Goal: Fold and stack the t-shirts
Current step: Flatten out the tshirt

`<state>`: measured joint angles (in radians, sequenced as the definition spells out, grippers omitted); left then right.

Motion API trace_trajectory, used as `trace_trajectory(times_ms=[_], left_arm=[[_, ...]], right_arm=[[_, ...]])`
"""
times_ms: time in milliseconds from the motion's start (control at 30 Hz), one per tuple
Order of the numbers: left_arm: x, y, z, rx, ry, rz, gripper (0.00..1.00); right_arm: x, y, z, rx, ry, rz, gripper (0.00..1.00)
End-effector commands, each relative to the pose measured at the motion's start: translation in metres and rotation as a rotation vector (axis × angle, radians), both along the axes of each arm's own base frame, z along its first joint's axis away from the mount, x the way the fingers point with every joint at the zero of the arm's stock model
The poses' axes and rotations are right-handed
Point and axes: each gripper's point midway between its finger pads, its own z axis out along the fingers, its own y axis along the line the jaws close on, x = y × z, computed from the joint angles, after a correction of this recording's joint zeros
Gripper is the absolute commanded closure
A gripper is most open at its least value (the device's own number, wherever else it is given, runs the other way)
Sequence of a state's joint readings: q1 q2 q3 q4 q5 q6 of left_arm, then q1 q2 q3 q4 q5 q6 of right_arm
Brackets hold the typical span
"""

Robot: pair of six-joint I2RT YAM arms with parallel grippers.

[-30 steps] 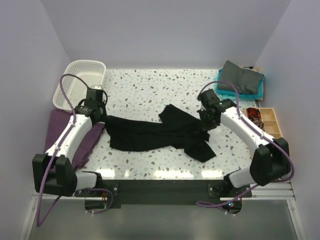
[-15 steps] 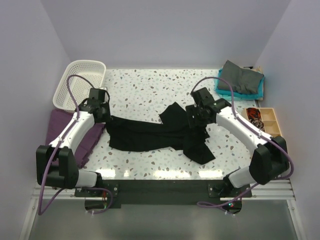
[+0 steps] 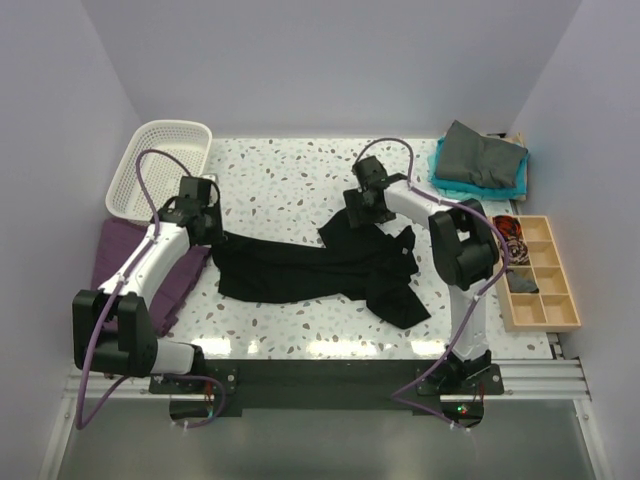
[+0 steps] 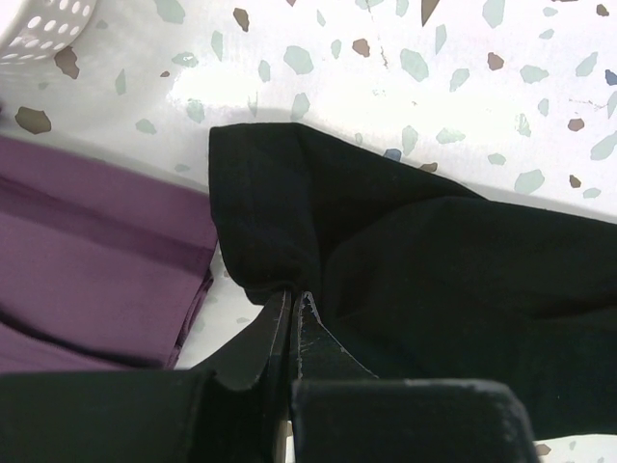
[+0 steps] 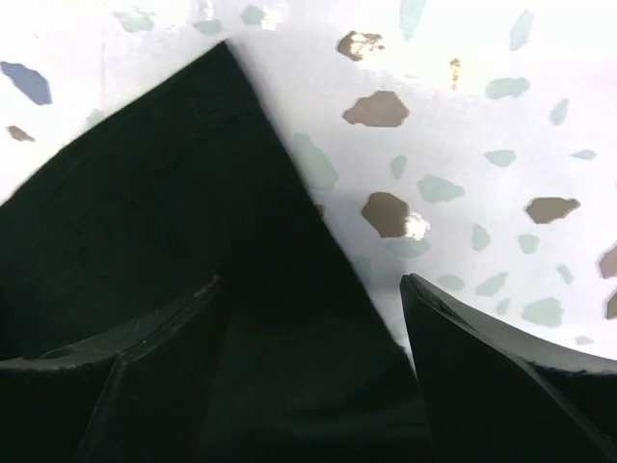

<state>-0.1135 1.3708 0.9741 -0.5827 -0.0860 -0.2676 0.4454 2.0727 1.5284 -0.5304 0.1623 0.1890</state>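
Observation:
My right gripper should pinch the t-shirt's edge (image 5: 323,227) near its far corner, as the black t-shirt lies crumpled with only my left gripper holding it, before both lift and spread it.
The black t-shirt (image 3: 300,268) lies crumpled across the middle of the table. My left gripper (image 3: 207,226) is shut on the shirt's left edge; in the left wrist view the fingers (image 4: 280,323) pinch a fold of the black t-shirt (image 4: 434,270). My right gripper (image 3: 362,205) hovers open over the shirt's far corner. In the right wrist view that gripper (image 5: 310,285) straddles the pointed corner of the black t-shirt (image 5: 164,203) and grips nothing. A dark grey t-shirt (image 3: 483,155) rests folded on a teal one (image 3: 462,186) at the back right.
A white lattice basket (image 3: 160,165) stands at the back left, with its rim (image 4: 39,24) near the left gripper. A purple cloth (image 3: 122,262) lies along the left edge, also the purple cloth (image 4: 87,280). A wooden compartment tray (image 3: 538,272) sits at the right.
My right gripper has opened, let go of the black shirt's right part and moved back and left to its far corner. The left gripper keeps its hold, barely moved.

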Motion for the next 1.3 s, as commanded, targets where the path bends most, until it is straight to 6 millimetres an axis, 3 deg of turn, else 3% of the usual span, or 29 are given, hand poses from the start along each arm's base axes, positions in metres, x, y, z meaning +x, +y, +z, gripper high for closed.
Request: trace_trajectory(times_ms=[0,100,133,167,233,300,367,467,533,567,633,800,1167,1267], left_arm=[[0.010,-0.003,0.005,0.003,-0.036,-0.031,1.00],[0.010,-0.004,0.002,0.001,-0.025,-0.032,1.00],[0.010,-0.004,0.002,0.002,-0.024,-0.034,1.00],[0.010,-0.003,0.002,0.005,-0.022,-0.032,1.00],[0.009,-0.002,0.000,0.009,-0.017,-0.026,1.00],[0.010,-0.003,-0.001,0.008,-0.014,-0.027,1.00],[0.012,-0.005,0.000,-0.001,-0.014,-0.032,1.00],[0.013,-0.006,-0.005,0.005,0.011,-0.033,1.00],[0.013,-0.007,-0.007,0.009,0.020,-0.034,1.00],[0.012,-0.006,-0.008,0.013,0.025,-0.031,1.00],[0.013,-0.005,-0.008,0.017,0.024,-0.029,1.00],[0.014,-0.006,-0.006,0.011,0.016,-0.029,1.00],[0.013,-0.010,-0.010,-0.001,0.030,-0.037,1.00],[0.013,-0.010,-0.010,0.000,0.028,-0.039,1.00]], right_arm=[[0.027,0.005,0.019,0.056,-0.066,0.013,0.23],[0.023,0.003,0.008,0.056,-0.026,0.019,0.27],[0.021,0.003,0.006,0.057,-0.015,0.021,0.33],[0.019,0.002,0.000,0.055,-0.001,0.022,0.49],[0.014,0.000,-0.007,0.048,0.035,0.024,0.73],[0.013,-0.004,-0.017,0.053,0.068,0.019,0.86],[0.015,-0.007,-0.024,0.083,0.109,0.009,0.86],[0.014,-0.018,-0.025,0.097,0.131,-0.027,0.52],[0.016,-0.016,-0.014,0.134,0.097,-0.025,0.35],[0.011,-0.017,-0.016,0.130,0.100,-0.028,0.32],[0.014,-0.014,-0.002,0.154,0.066,-0.019,0.28],[0.010,-0.003,-0.002,0.208,0.093,0.019,0.29],[-0.028,0.017,-0.043,0.222,0.253,0.107,0.37],[-0.036,0.019,-0.052,0.190,0.286,0.120,0.49]])
